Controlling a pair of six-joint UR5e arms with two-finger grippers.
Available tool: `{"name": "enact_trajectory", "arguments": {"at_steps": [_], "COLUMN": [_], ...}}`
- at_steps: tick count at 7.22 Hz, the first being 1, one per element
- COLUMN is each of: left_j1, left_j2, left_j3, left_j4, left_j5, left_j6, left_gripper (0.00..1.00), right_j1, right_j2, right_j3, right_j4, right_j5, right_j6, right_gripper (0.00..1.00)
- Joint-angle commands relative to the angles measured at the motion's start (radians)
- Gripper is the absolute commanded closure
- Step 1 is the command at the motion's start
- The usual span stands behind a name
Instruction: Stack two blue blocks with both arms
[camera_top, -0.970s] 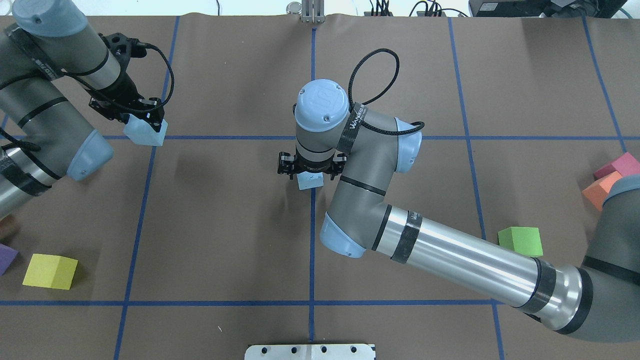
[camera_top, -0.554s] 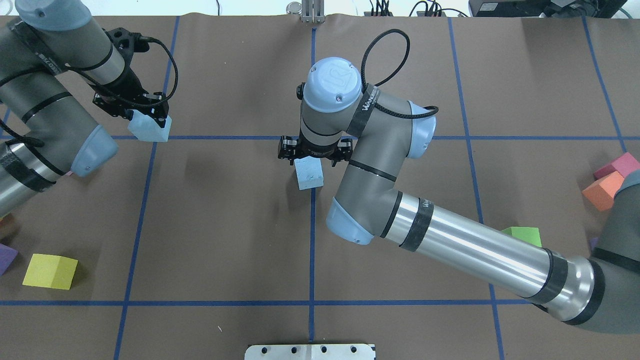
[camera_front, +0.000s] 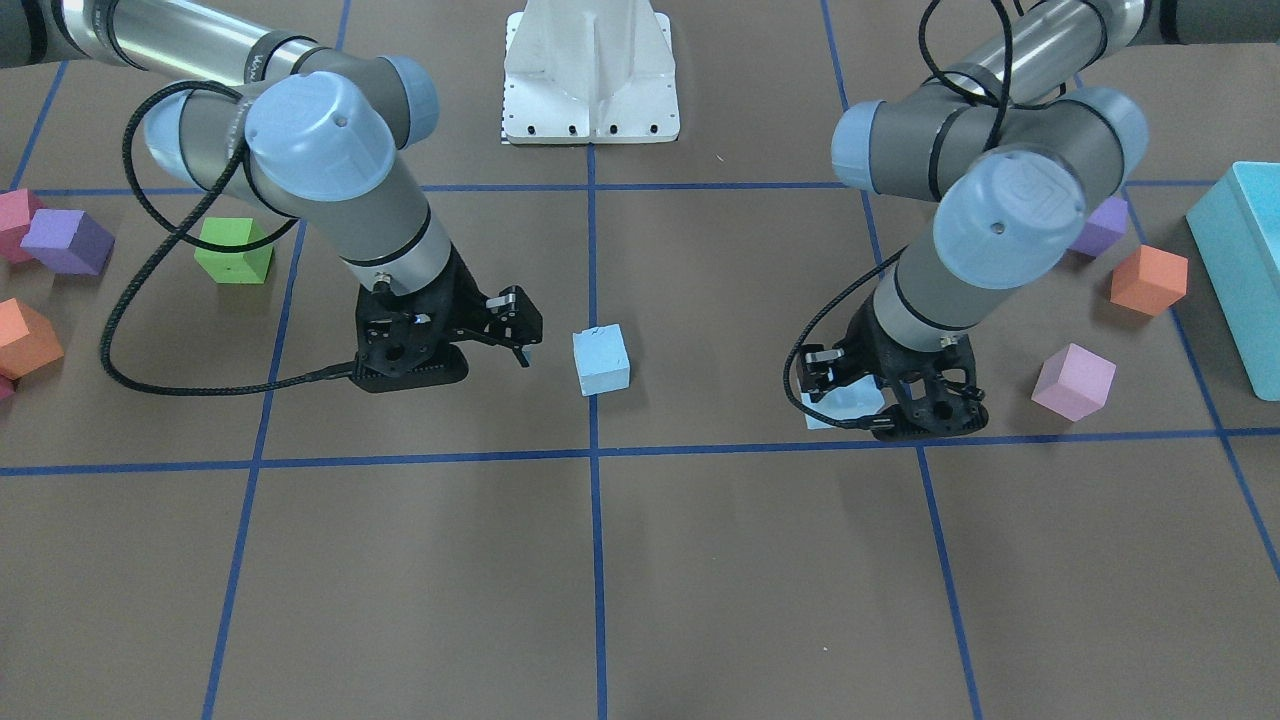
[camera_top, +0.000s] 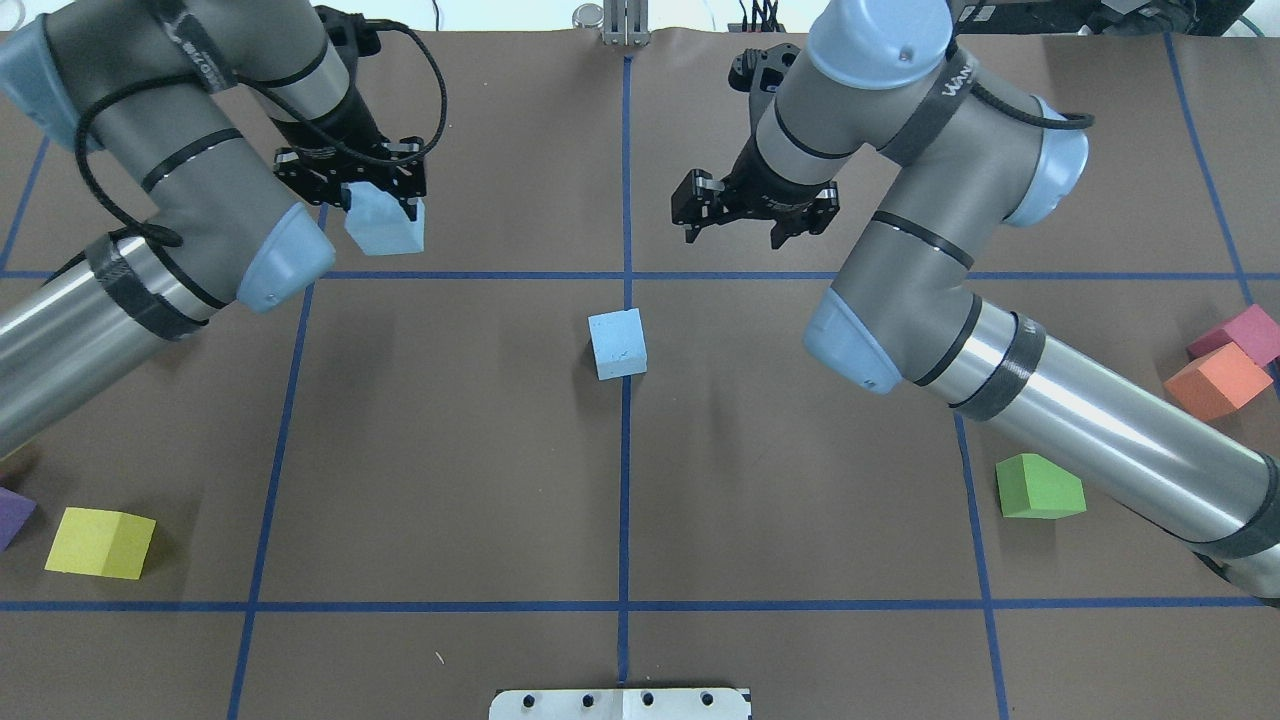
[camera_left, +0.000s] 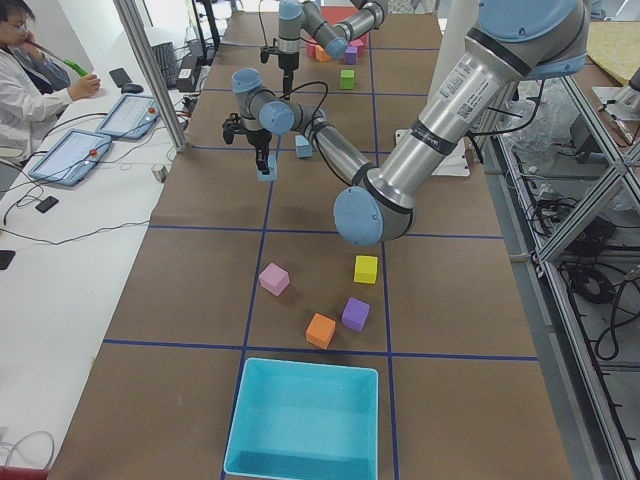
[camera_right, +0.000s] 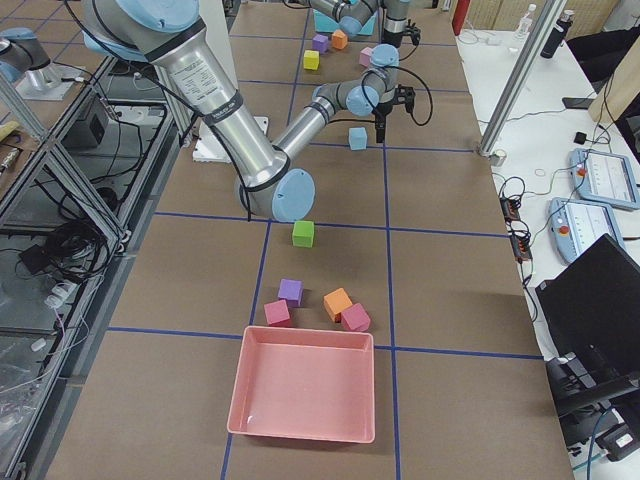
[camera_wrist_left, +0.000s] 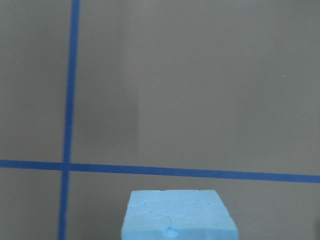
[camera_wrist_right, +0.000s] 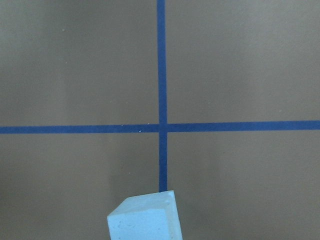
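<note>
The left gripper I control will release its blue block, now held above the table, on top of the other blue block (camera_front: 602, 346) on the centre line.
One blue block (camera_top: 617, 343) sits alone on the table on the centre blue line; it also shows in the front view (camera_front: 601, 360) and at the bottom of the right wrist view (camera_wrist_right: 145, 218). My right gripper (camera_top: 735, 232) is open and empty, raised beyond and to the right of that block, and it shows in the front view (camera_front: 505, 335) too. My left gripper (camera_top: 380, 212) is shut on the second blue block (camera_top: 386, 230) and holds it above the table, left of centre. That block fills the bottom of the left wrist view (camera_wrist_left: 175, 215).
A green cube (camera_top: 1040, 487) lies beside the right forearm. Orange (camera_top: 1215, 380) and magenta (camera_top: 1240, 332) cubes lie at the right edge. A yellow cube (camera_top: 100, 542) and a purple cube (camera_top: 12, 515) lie front left. A turquoise box (camera_front: 1245, 270) and a pink cube (camera_front: 1072, 382) lie on the left arm's side.
My right gripper has let go of the centre block and has risen and moved away to the right. My left arm has moved right towards the centre with its block.
</note>
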Motion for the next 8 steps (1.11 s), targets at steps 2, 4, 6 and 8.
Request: {"name": "enact_trajectory", "arguments": {"at_steps": [2,4,6,8], "left_j1": [0.122,0.162,0.188,0.213], "left_j2": [-0.189,-0.244,-0.245,-0.245], "left_j3": [0.113,0.167,0.19,0.195], "left_j4": [-0.004,-0.009,-0.069,-0.078], "left_j5": [0.065,0.104,0.136,0.136], "left_j6": [-0.134,-0.142,-0.165,-0.173], "left_gripper": [0.47,0.47,0.47,0.47], "right_j1": [0.054,0.057,0.059,0.059], "right_j2": [-0.038,-0.046,-0.052,-0.058], "right_j3": [0.001,0.001,0.002,0.004], "right_j4": [0.002,0.003,0.006,0.005], "right_j5": [0.002,0.002,-0.001,-0.013], "right_j6": [-0.067,-0.069,-0.087,-0.086], "right_gripper": [0.0,0.0,0.0,0.0]}}
